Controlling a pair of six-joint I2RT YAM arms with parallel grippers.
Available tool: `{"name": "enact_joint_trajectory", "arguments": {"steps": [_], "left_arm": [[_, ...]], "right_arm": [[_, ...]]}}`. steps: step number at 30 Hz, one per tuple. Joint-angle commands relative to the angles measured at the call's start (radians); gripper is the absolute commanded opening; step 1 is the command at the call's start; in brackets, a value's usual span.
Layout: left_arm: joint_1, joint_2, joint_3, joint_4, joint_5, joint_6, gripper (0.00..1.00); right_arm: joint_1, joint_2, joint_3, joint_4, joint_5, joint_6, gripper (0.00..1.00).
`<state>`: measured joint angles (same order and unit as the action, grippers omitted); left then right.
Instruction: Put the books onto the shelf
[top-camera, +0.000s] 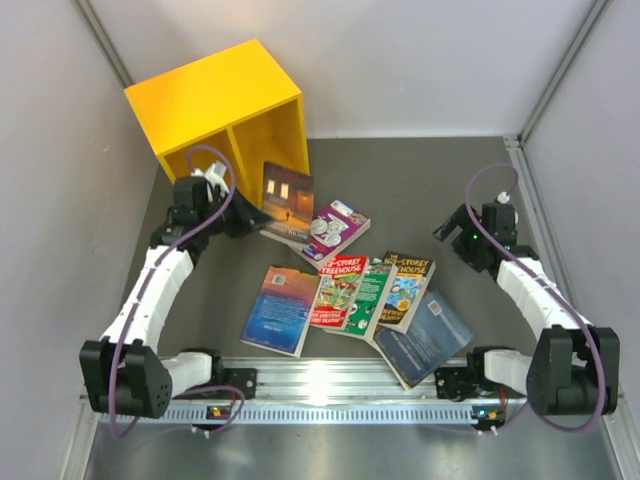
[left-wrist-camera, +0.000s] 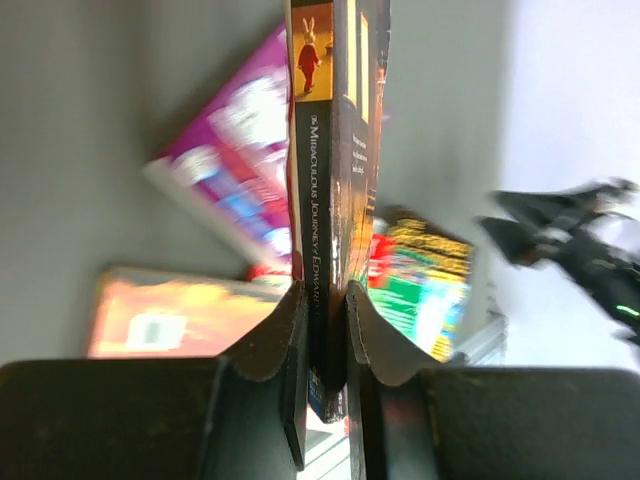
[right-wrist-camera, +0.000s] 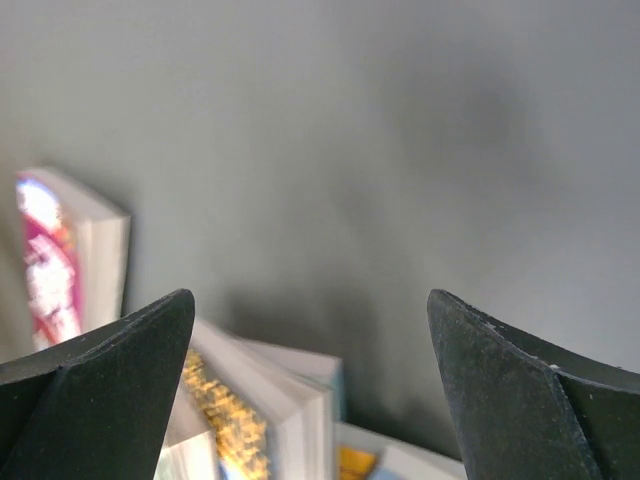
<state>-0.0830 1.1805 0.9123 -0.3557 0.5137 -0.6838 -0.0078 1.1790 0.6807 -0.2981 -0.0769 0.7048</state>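
Observation:
Next, my right gripper will go to the purple book's long page edge (top-camera: 355, 237) (right-wrist-camera: 104, 260), above the green book, and close there.
The yellow shelf (top-camera: 220, 110) stands at the back left, its two compartments facing the table. Just in front of it my left gripper (top-camera: 252, 217) is shut on a dark book (top-camera: 288, 200), held on edge; in the left wrist view its black spine (left-wrist-camera: 335, 150) runs up from between the pads of that gripper (left-wrist-camera: 328, 300). Lying flat are a purple book (top-camera: 337, 228), a red Treehouse book (top-camera: 340, 285), a green one (top-camera: 372, 297), a yellow-and-dark one (top-camera: 407, 288), a blue one (top-camera: 425, 338) and an orange-blue one (top-camera: 282, 308). My right gripper (top-camera: 450, 232) hangs open and empty (right-wrist-camera: 310, 310).
Grey walls close in the table on the left, back and right. The metal rail (top-camera: 330, 385) with both arm bases runs along the near edge. In the right wrist view the purple book (right-wrist-camera: 50, 260) and stacked book edges (right-wrist-camera: 260, 410) lie below the fingers.

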Motion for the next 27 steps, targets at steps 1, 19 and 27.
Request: {"name": "enact_joint_trajectory", "arguments": {"steps": [1, 19, 27], "left_arm": [[-0.024, -0.051, 0.222, -0.046, 0.080, 0.018, 0.00], [0.075, 0.314, 1.240, -0.368, -0.380, 0.055, 0.00], [0.324, 0.404, 1.226, -0.405, -0.187, 0.015, 0.00]], "right_arm": [[0.072, -0.041, 0.034, 0.065, 0.011, 0.047, 1.00], [0.368, -0.042, 0.056, 0.068, 0.042, 0.021, 1.00], [0.462, -0.085, 0.040, 0.051, 0.071, -0.013, 1.00]]}}
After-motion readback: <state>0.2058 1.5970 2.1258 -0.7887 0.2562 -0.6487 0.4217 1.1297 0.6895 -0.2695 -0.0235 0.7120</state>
